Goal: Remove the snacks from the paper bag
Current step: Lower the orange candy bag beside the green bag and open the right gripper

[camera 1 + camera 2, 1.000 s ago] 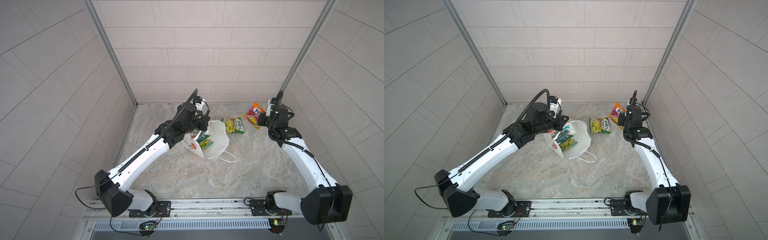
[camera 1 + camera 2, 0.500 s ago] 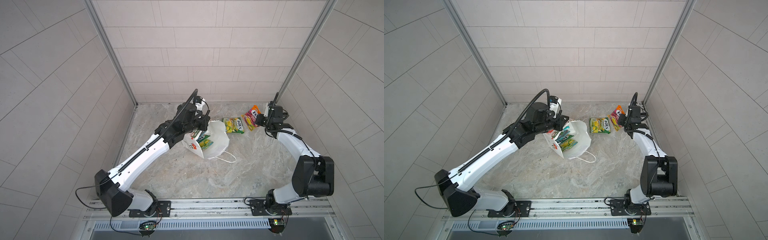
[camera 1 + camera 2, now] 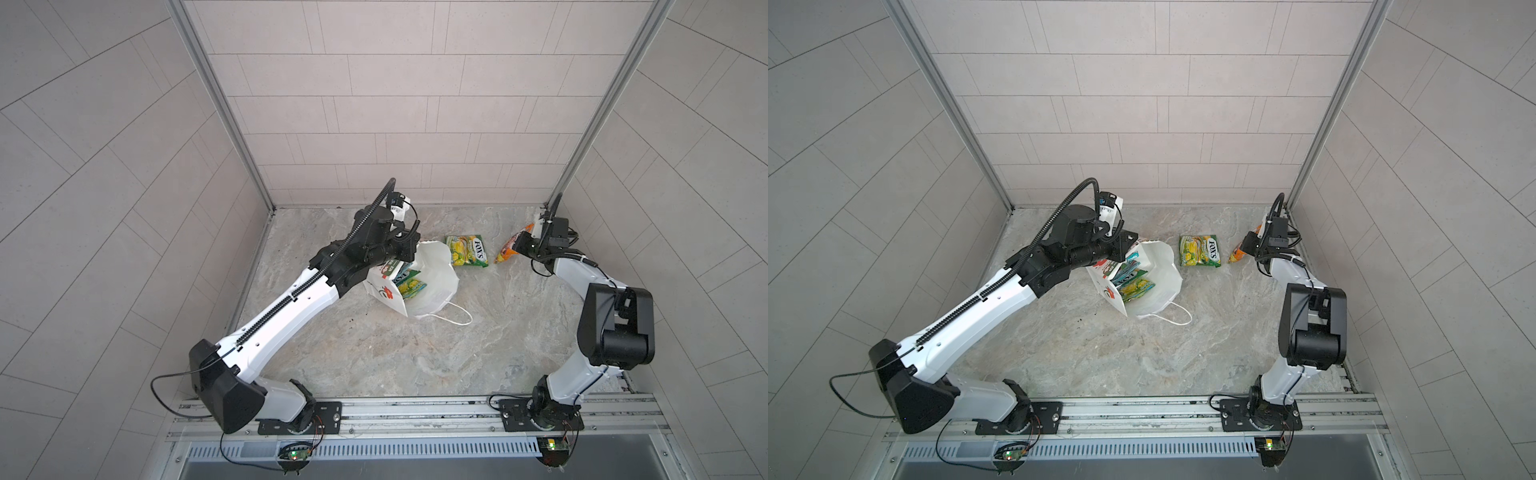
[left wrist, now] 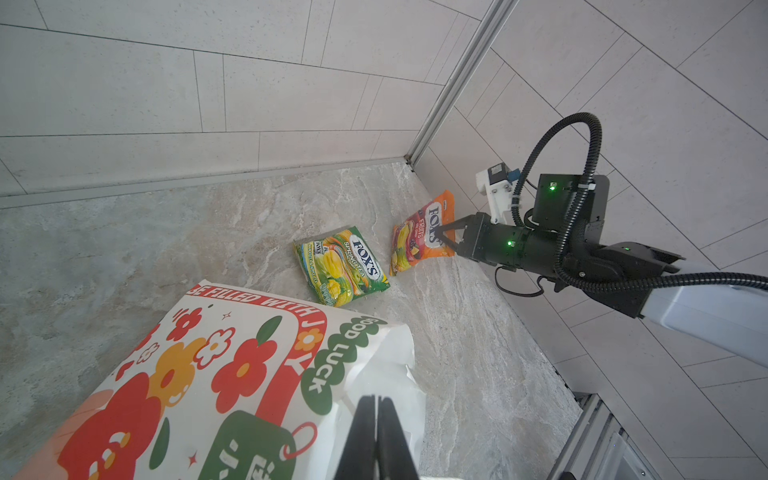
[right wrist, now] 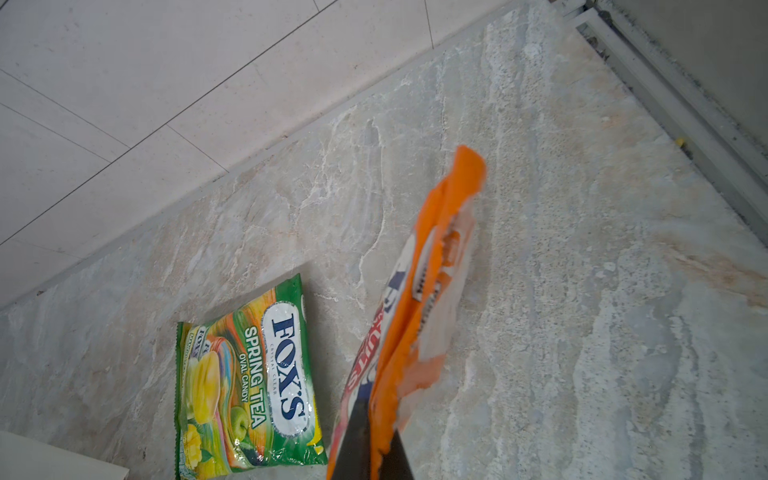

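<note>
Next, my right gripper puts the orange-pink packet down on the marble floor (image 3: 509,252) (image 5: 444,344) close beside the green-yellow packet.
The white paper bag (image 3: 432,286) (image 3: 1158,274) stands tilted, mouth up, left of the floor's middle; its flower-printed face (image 4: 208,374) takes up the lower left of the left wrist view. Inside it lie green-yellow and teal snacks (image 3: 409,282) (image 3: 1133,282). My left gripper (image 3: 409,249) (image 3: 1129,243) (image 4: 376,401) is shut on the bag's far rim. One green-yellow packet (image 3: 467,250) (image 3: 1199,250) (image 4: 343,266) (image 5: 245,386) lies flat on the floor beyond the bag. My right gripper (image 3: 517,249) (image 3: 1246,249) (image 4: 438,235) (image 5: 374,411) is shut on the orange-pink packet (image 3: 505,255) (image 3: 1236,255) (image 4: 415,237) (image 5: 436,270), held on edge near the right wall.
Tiled walls close in the marble floor (image 3: 415,353) at the back and both sides. The bag's white string handle (image 3: 453,318) lies on the floor in front of it. A metal rail (image 3: 415,411) carrying both arm bases runs along the front edge.
The right arm has folded back at the elbow, bringing the orange-pink packet lower and a little nearer the floor. The left arm and the bag have not moved.
</note>
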Motion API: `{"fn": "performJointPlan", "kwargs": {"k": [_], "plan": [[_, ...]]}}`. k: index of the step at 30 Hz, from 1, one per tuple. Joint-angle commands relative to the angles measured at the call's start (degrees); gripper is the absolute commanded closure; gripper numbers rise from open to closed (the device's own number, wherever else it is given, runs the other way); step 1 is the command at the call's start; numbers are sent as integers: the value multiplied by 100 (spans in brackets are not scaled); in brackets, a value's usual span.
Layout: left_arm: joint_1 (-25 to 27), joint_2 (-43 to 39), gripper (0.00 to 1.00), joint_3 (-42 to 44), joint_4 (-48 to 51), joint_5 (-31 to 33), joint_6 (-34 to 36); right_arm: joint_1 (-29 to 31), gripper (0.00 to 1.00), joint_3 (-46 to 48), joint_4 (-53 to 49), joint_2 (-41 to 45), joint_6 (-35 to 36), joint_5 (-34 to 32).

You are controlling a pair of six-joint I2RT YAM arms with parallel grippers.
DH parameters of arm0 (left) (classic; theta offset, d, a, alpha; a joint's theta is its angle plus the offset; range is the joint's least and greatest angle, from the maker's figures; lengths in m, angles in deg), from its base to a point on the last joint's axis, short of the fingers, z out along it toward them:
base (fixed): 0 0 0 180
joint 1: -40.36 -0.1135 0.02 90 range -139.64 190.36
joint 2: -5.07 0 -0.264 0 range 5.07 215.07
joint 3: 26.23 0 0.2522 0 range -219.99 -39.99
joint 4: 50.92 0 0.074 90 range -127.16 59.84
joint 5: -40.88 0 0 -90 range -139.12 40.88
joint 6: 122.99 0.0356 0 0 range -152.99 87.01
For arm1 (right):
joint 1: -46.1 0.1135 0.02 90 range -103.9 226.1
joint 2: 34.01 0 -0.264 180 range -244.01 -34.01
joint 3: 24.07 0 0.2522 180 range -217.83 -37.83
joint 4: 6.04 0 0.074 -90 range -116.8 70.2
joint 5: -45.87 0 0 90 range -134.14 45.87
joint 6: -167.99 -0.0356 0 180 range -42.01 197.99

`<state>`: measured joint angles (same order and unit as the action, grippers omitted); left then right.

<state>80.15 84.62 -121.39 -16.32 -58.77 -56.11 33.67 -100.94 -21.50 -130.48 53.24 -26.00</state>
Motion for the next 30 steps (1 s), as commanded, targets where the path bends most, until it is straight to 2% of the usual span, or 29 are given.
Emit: {"fn": "performJointPlan", "kwargs": {"k": [1, 14, 28, 30], "plan": [[32, -35, 100, -31, -10, 7, 26, -91, 100, -137, -132, -224, 37, 373], [32, -27, 100, -86, 24, 20, 51, -130, 100, -569, -851, -776, 402, 67], [32, -41, 100, -82, 34, 29, 45, -216, 100, -1006, -1421, -1073, 605, -728], [36, -48, 100, -77, 46, 43, 51, -225, 94, -1107, -1510, -1142, 621, -757]]}}
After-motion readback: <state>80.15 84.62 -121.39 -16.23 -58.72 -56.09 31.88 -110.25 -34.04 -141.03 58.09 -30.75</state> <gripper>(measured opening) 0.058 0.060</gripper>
